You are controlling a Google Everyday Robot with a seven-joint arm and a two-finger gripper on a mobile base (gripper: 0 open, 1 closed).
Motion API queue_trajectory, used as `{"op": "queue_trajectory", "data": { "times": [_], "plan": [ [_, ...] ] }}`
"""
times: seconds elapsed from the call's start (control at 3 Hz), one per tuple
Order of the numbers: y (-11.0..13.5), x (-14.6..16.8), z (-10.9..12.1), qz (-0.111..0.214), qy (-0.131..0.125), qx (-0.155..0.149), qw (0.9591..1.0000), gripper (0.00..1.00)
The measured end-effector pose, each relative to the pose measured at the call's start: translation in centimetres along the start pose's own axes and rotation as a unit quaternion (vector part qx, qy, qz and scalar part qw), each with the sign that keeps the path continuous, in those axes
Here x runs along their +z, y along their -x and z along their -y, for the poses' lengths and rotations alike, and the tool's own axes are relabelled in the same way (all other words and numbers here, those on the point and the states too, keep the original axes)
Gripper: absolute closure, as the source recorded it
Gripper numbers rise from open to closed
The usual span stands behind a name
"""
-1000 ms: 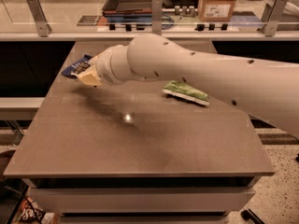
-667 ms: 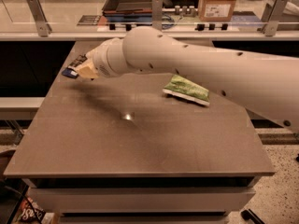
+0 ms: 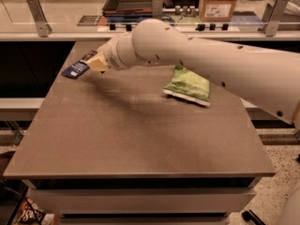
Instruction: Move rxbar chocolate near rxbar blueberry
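Observation:
Next, my gripper releases the rxbar chocolate on the brown table (image 3: 103, 82) next to the rxbar blueberry, toward the green chip bag.
The rxbar blueberry (image 3: 74, 70), a dark blue wrapper with white print, lies flat near the table's far left edge. A small dark piece with pale print, which looks like the rxbar chocolate (image 3: 88, 56), shows just behind it; the rest is hidden by the gripper. My gripper (image 3: 97, 63), with tan tips, sits at the end of the thick white arm. It is right beside the blue bar's right end and over the dark piece. It holds the dark bar a little above the table.
A green chip bag (image 3: 188, 86) lies right of centre, partly under the arm. The brown table (image 3: 140, 139) has a railing and a counter with boxes behind its far edge. The white arm crosses the table's right and far parts.
The gripper has shifted slightly toward the far edge beside the blue bar, and the arm has swung with it. The blue bar and the chip bag have stayed put.

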State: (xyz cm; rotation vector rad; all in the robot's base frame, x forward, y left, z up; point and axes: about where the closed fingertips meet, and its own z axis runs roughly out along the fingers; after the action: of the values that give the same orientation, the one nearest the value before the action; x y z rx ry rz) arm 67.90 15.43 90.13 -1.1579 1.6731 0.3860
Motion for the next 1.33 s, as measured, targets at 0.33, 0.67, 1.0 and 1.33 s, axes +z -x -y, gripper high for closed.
{"op": "queue_trajectory", "data": {
  "times": [0.33, 0.67, 1.0, 1.33],
  "plan": [
    [-1.8, 0.1, 1.4, -0.020, -0.002, 0.020, 0.9996, 1.00],
    [-3.8, 0.0, 1.5, -0.036, 0.000, 0.036, 0.9987, 1.00],
    [-5.6, 0.0, 0.5, -0.045, 0.009, 0.048, 0.9978, 1.00],
    [-6.9, 0.4, -0.8, -0.046, 0.020, 0.058, 0.9971, 1.00]
  ]
}}
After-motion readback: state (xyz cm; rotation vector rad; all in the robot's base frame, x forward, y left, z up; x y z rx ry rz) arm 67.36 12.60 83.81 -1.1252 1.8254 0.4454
